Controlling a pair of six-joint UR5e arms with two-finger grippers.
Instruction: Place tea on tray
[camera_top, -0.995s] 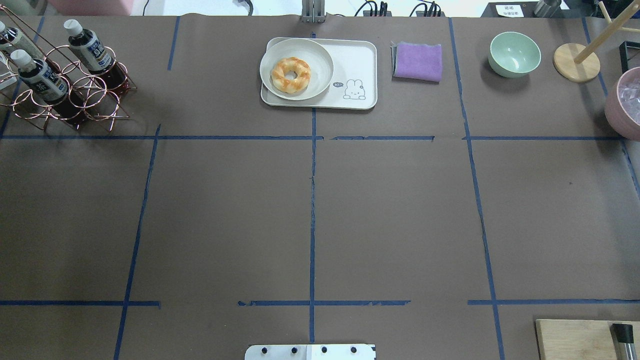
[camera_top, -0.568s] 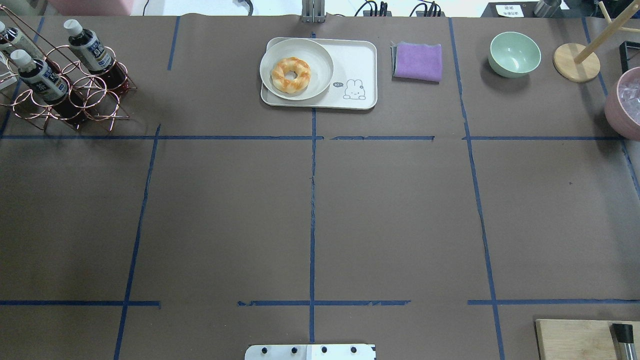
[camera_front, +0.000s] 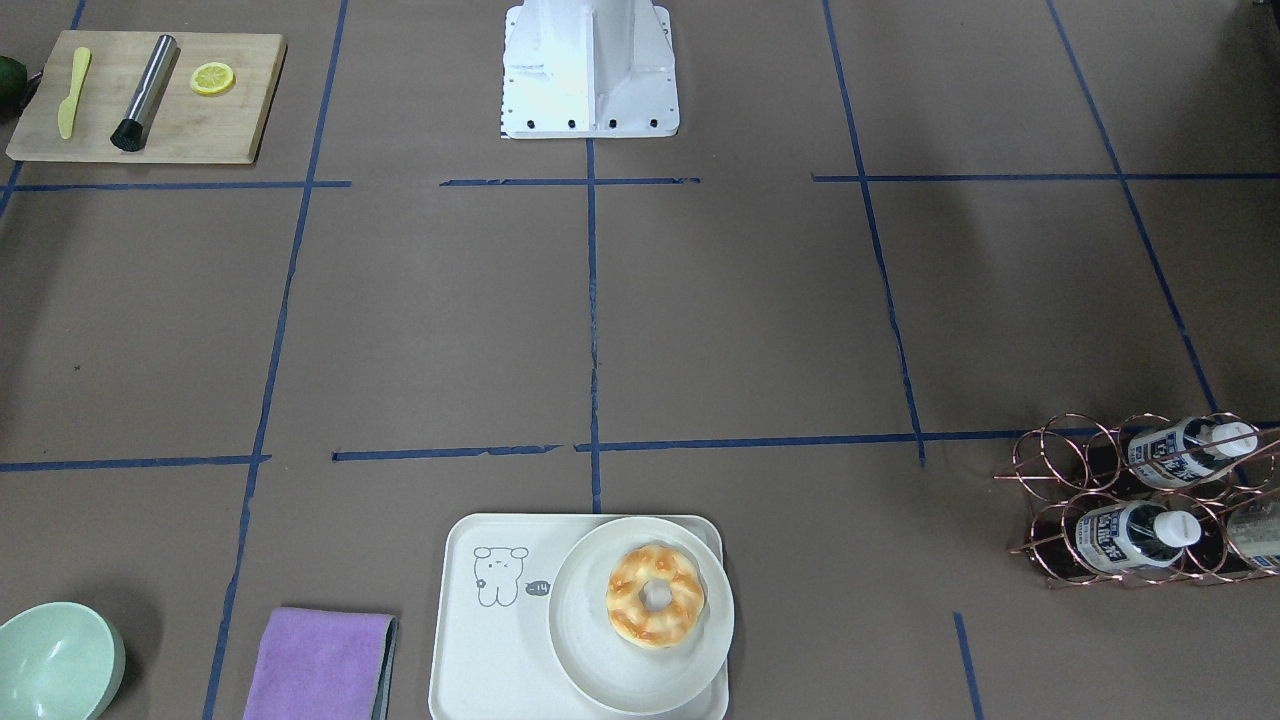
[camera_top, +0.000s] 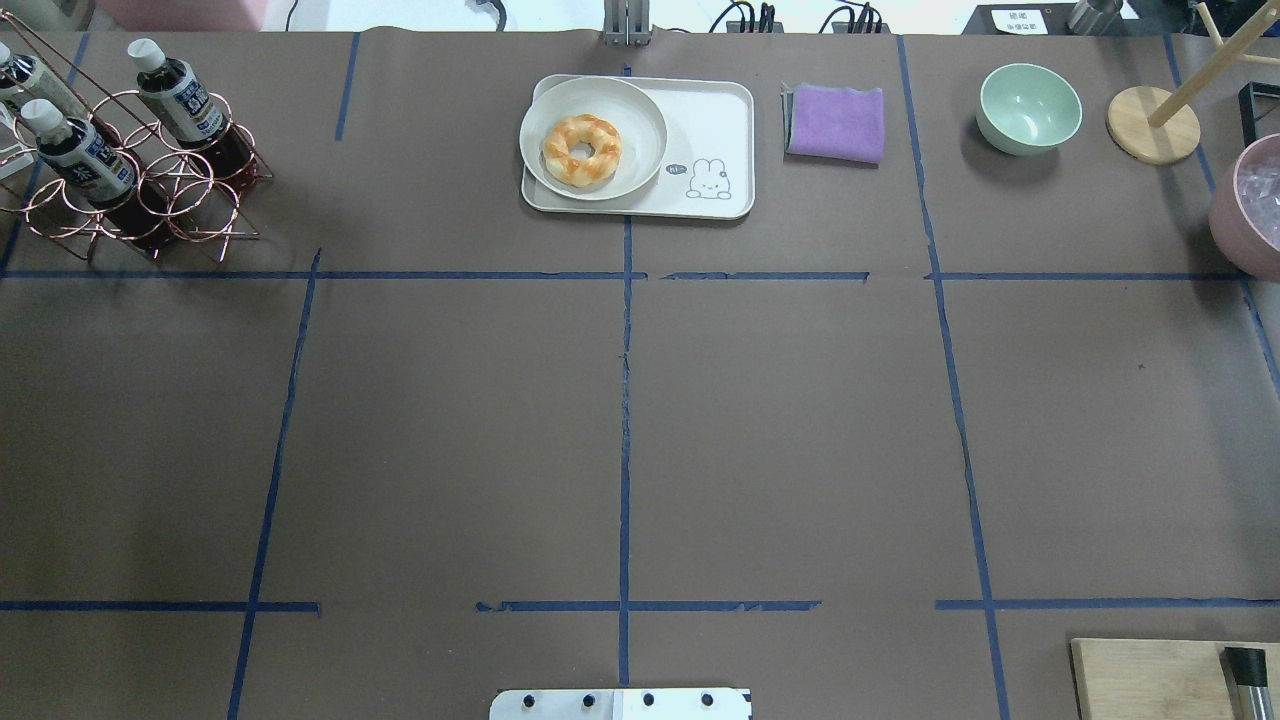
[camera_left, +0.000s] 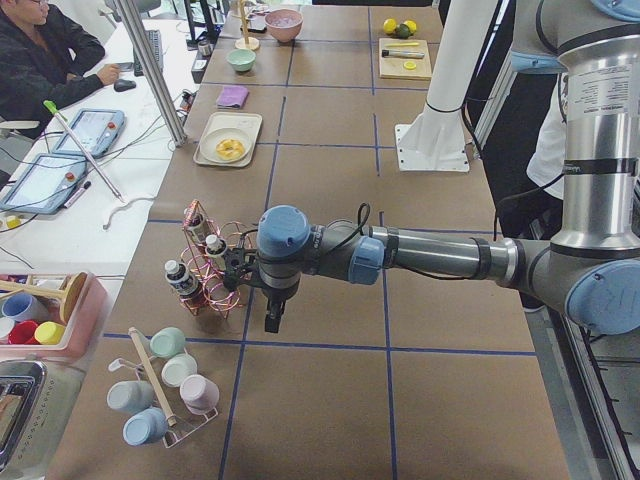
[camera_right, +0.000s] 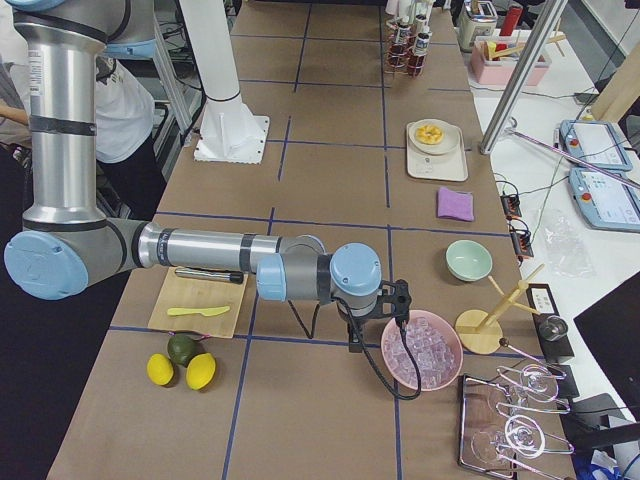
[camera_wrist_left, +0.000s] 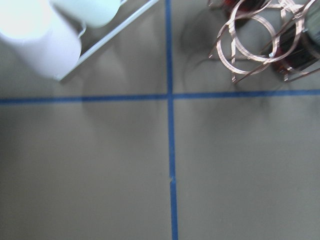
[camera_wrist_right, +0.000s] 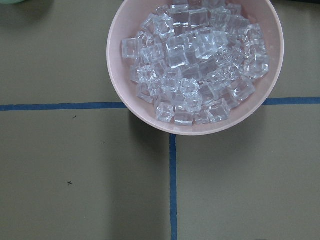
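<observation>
The single bottle in the copper rack's near row is my choice, and my left gripper will next close on the tea bottle's neck (camera_front: 1200, 434), just under the white cap.
Tea bottles (camera_top: 180, 97) (camera_front: 1125, 535) with white caps and dark liquid lean in a copper wire rack (camera_top: 190, 200) at the table's far left corner. The cream tray (camera_top: 715, 130) (camera_front: 480, 640) with a line-drawn animal lies at the far middle. A round plate (camera_top: 640, 110) with a donut (camera_top: 581, 150) fills its left half. My left gripper (camera_left: 272, 320) hangs just beside the rack (camera_left: 225, 290). It is open. My right gripper (camera_right: 352, 345) hovers open by a pink ice bowl (camera_right: 420, 352).
A purple cloth (camera_top: 836, 122), a green bowl (camera_top: 1028, 108) and a wooden stand (camera_top: 1152, 125) line the far right. A wooden board (camera_front: 150, 95) carries a muddler, a lemon slice and a yellow knife. A rack of mugs (camera_left: 165, 385) stands near the left gripper.
</observation>
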